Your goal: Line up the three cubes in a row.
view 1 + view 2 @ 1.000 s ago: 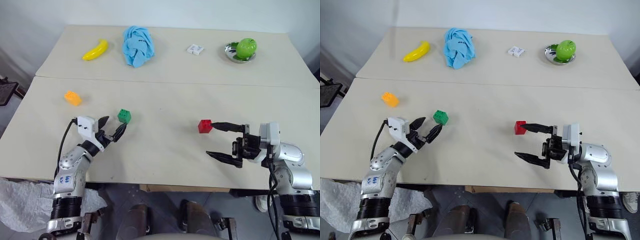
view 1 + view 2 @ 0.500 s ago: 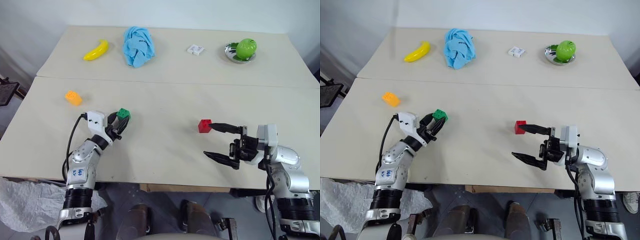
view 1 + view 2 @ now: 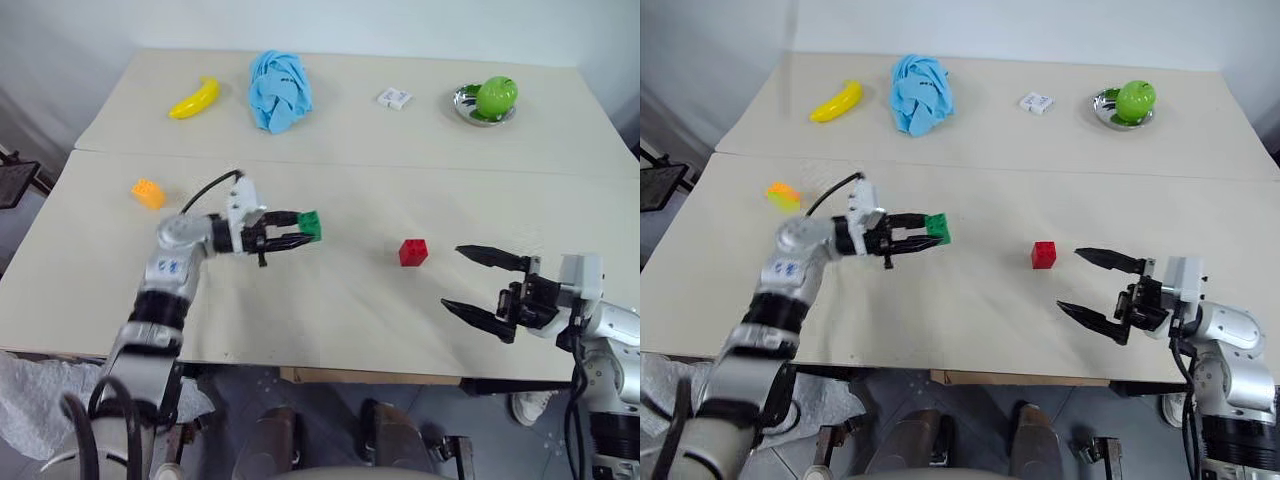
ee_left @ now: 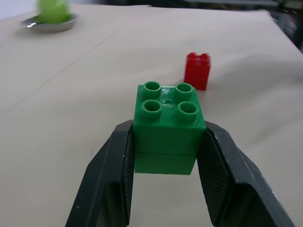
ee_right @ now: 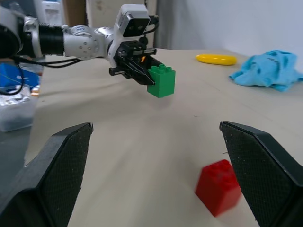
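Next, I release the green cube, held just above the near table, with my left gripper a small gap from the red cube (image 3: 357,255), toward the orange cube.
My left gripper (image 3: 300,232) is shut on the green cube (image 3: 311,226), holding it just above the near table with its studs up; the left wrist view shows the green cube (image 4: 168,126) clamped between both fingers (image 4: 112,177). The red cube (image 3: 412,252) stands on the table to the right of it, also the red cube (image 5: 219,187) in the right wrist view. The orange cube (image 3: 147,193) lies near the table's left side. My right gripper (image 3: 484,283) hangs open to the right of the red cube, nothing between its fingers.
On the far table lie a yellow banana (image 3: 193,99), a crumpled blue cloth (image 3: 279,90), a small white packet (image 3: 393,98) and a green apple in a metal dish (image 3: 486,104). A seam (image 3: 350,163) separates the two tables.
My left gripper shut on the green cube, lifted it and carried it right toward the red cube, turning to point sideways. My right gripper drew back to the right, still open.
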